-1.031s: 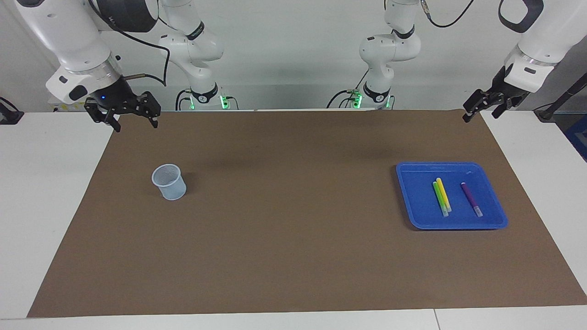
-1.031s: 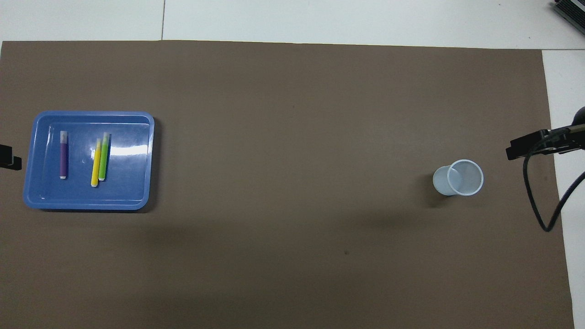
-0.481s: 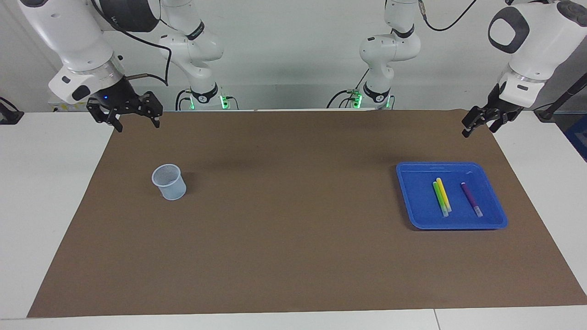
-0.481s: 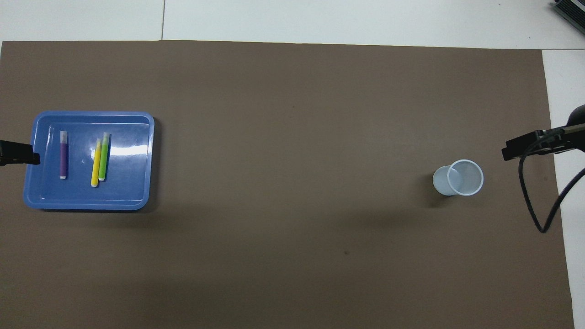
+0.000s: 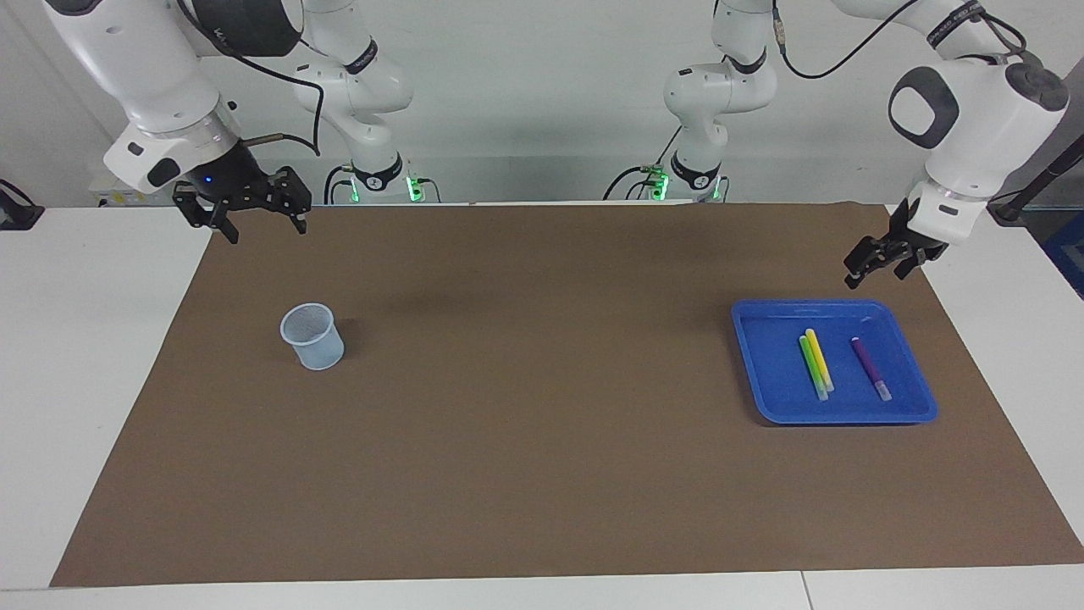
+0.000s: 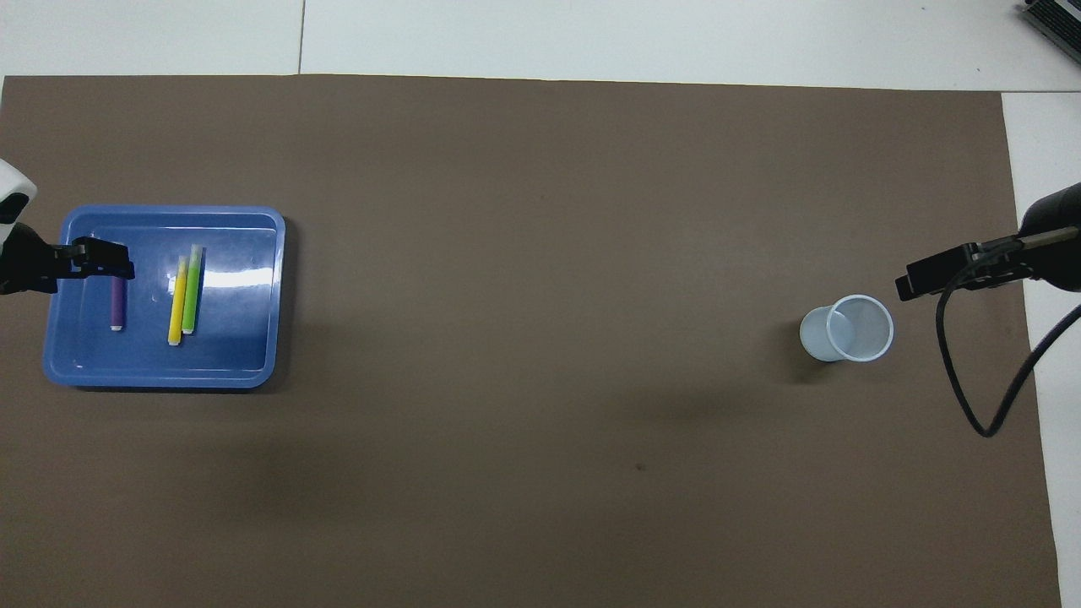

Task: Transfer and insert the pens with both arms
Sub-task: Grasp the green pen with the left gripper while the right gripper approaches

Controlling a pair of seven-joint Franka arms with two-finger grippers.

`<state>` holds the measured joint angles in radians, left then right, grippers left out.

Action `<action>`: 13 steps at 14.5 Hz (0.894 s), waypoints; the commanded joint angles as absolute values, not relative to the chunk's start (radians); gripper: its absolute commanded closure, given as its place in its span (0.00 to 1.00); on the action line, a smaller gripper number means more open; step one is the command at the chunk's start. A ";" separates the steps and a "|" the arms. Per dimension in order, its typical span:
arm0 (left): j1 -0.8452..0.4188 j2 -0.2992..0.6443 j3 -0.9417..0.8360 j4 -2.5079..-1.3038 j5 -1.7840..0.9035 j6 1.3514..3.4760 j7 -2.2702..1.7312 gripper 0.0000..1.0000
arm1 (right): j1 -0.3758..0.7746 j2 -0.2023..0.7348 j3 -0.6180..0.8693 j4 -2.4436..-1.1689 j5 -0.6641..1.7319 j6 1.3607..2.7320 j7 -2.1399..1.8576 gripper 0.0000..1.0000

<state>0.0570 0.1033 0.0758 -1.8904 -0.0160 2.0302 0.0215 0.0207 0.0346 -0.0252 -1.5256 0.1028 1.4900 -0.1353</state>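
I need to move my left gripper next to the green pen's middle [image 6: 193, 290], beside the yellow pen in the blue tray, and close it there.
Three pens lie in a blue tray [image 5: 762, 356] at the left arm's end of the table: green [image 5: 811, 366] and yellow [image 5: 820, 359] side by side, purple [image 5: 870, 368] apart from them. They also show in the overhead view: green [image 6: 192, 289], yellow [image 6: 177, 300], purple [image 6: 117, 302]. My left gripper [image 5: 876, 258] is open and empty, up in the air over the tray's corner; in the overhead view [image 6: 101, 257] it covers the purple pen's cap end. My right gripper [image 5: 250, 216] is open and empty, raised near the mat's corner at the right arm's end [image 6: 912, 283].
A pale blue cup [image 5: 313, 337] stands upright on the brown mat toward the right arm's end, also in the overhead view [image 6: 849, 329]. The tray [image 6: 245, 338] sits on the same mat. White table shows around the mat's edges. A black cable hangs from the right wrist.
My left gripper has come down and in from beside the mat to over the tray's corner. My right gripper has shifted a little toward the cup. Pens, tray and cup have not moved.
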 commanded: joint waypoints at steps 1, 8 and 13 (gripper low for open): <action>0.045 0.124 0.078 -1.974 -0.006 2.143 0.023 0.00 | 0.011 0.040 -0.023 -1.514 0.124 1.477 -0.158 0.00; -0.017 0.189 0.078 -2.052 -0.015 2.216 0.009 0.00 | 0.018 0.038 -0.002 -1.514 0.130 1.459 -0.158 0.00; -0.035 0.230 0.078 -2.085 -0.015 2.295 -0.001 0.00 | 0.020 0.035 0.002 -1.516 0.140 1.447 -0.152 0.00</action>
<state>-0.0090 0.2159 0.0666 -2.0670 -0.0170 2.2461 0.0189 0.0217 0.0346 0.0023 -1.5255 0.1138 1.4657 -0.1412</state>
